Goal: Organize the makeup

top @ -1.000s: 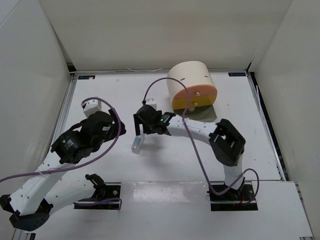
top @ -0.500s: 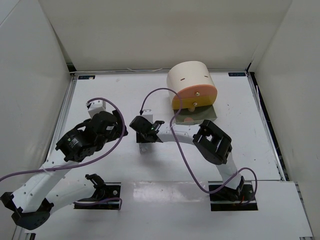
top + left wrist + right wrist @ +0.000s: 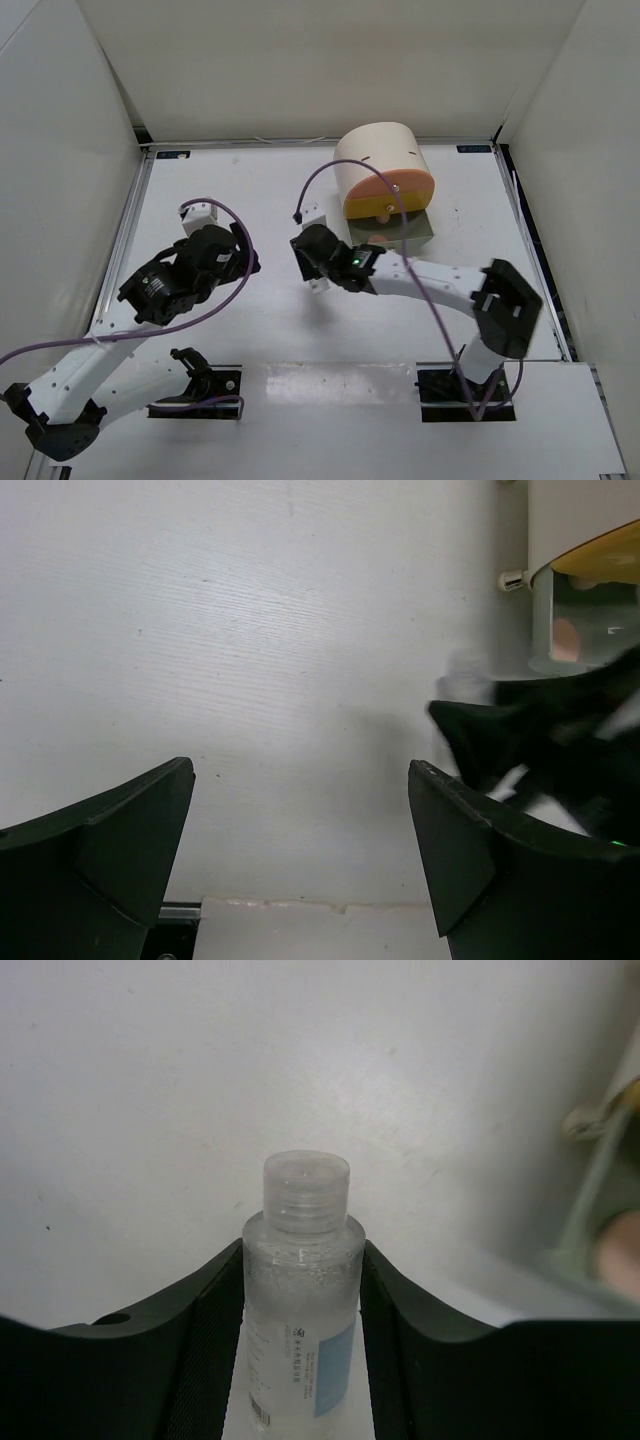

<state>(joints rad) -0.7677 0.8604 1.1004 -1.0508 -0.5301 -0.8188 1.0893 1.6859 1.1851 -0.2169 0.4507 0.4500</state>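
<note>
Next, my right gripper lets go of the clear little bottle in the open drawer (image 3: 386, 224), behind the peach puff.
In the right wrist view a clear little bottle (image 3: 300, 1300) with a ribbed cap and a pale blue label stands between my right gripper's (image 3: 302, 1253) fingers, which press on both its sides. From above, that right gripper (image 3: 320, 270) is just left of the cream cylinder box (image 3: 380, 165), and the bottle is mostly hidden under it. My left gripper (image 3: 300, 770) stands wide open over bare table with nothing between its fingers. In the top view the left gripper (image 3: 240, 260) is to the left of the right one. A peach puff (image 3: 566, 638) lies in the box's grey-green open drawer (image 3: 412, 226).
The cylinder box with its orange front (image 3: 392, 192) stands at the back, right of centre. White walls close in the table (image 3: 230, 190) on three sides. In the left wrist view the right arm's black wrist (image 3: 560, 750) is blurred at the right.
My right gripper has shut on the clear bottle and carried it right, toward the cylinder box, with its elbow swung out to the right. The left arm has shifted slightly right, still open.
</note>
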